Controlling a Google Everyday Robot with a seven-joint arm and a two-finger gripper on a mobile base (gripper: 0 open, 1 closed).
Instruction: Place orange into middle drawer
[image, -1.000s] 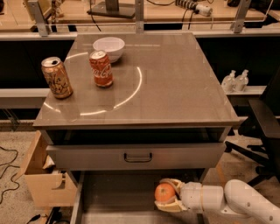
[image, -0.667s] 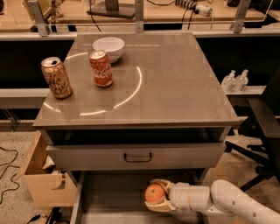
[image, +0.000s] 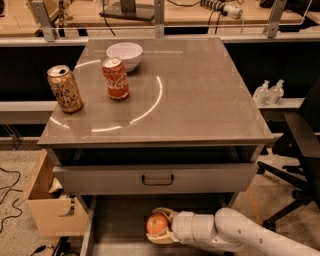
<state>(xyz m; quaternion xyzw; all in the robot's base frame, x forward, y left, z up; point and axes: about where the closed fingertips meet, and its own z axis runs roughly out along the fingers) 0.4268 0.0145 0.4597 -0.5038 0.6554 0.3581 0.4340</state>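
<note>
The robot's gripper needs to release the orange on the drawer's grey bottom below the dark bar handle (image: 148, 224), toward the cardboard box.
The orange (image: 157, 224) is round and sits between the fingers of my gripper (image: 159, 226), low in the picture. My gripper is shut on it and holds it just over the grey floor of the open middle drawer (image: 117, 230), left of the drawer's middle. My white arm (image: 240, 234) reaches in from the lower right. The drawer lies below a closed grey drawer front with a dark bar handle (image: 157, 178).
On the cabinet top (image: 200, 95) stand a red cola can (image: 115, 78), a tan can (image: 65, 88) and a white bowl (image: 124, 54). A cardboard box (image: 47, 200) sits on the floor at left. A black chair (image: 300, 150) stands at right.
My gripper has carried the orange leftward, further across the open middle drawer, and the arm has reached further in from the right.
</note>
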